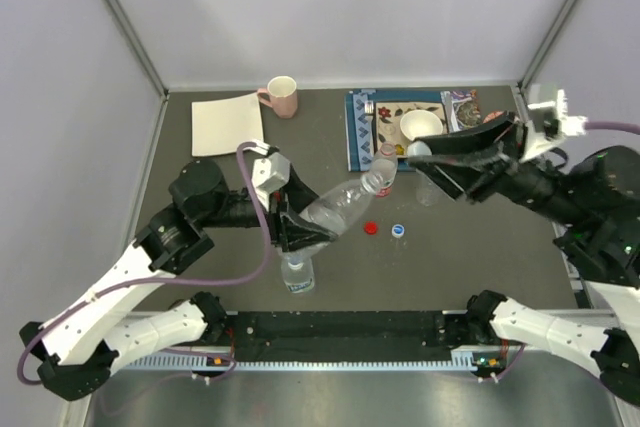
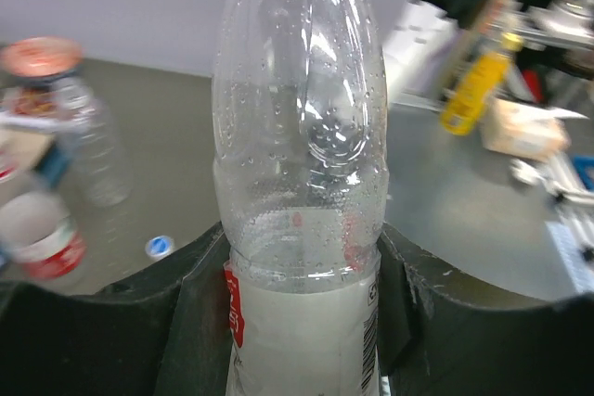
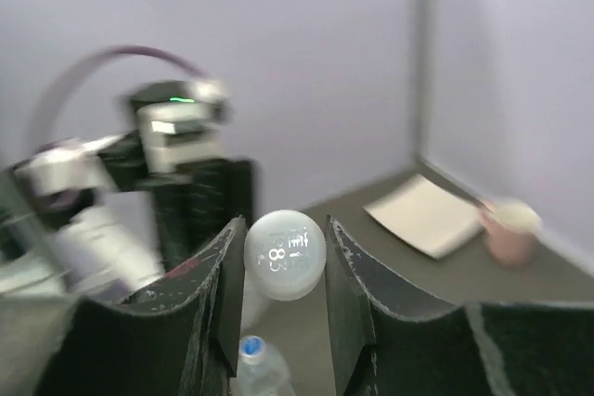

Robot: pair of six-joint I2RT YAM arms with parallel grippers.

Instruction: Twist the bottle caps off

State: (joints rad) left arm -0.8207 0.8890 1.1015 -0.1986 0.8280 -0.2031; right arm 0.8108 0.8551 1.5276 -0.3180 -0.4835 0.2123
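Observation:
I will drop the whitish-grey cap, now held apart from the bottle's neck, from my right gripper on the table (image 1: pixel 335 229) beside the red cap, opposite the loose blue cap.
My left gripper (image 1: pixel 303 227) is shut on a clear bottle (image 1: pixel 345 202) with a red-and-white label and holds it tilted above the table, neck towards the right arm. In the left wrist view the fingers (image 2: pixel 200 303) clamp its labelled waist (image 2: pixel 302 322). My right gripper (image 1: pixel 421 154) holds a whitish-grey cap (image 3: pixel 285 254) in the air, apart from that bottle's neck. A red cap (image 1: pixel 371 228) and a blue cap (image 1: pixel 398 231) lie loose on the table. A bottle with no cap (image 3: pixel 255 359) stands under the right gripper. Another bottle (image 1: pixel 297 272) stands near the left arm's base.
A pink mug (image 1: pixel 282 97) and a white sheet (image 1: pixel 227 123) lie at the back left. A blue patterned mat (image 1: pixel 360 142) with a white bowl (image 1: pixel 420 125) lies at the back right. A bottle with a reddish top (image 2: pixel 56 108) stands by the mat. Walls close three sides.

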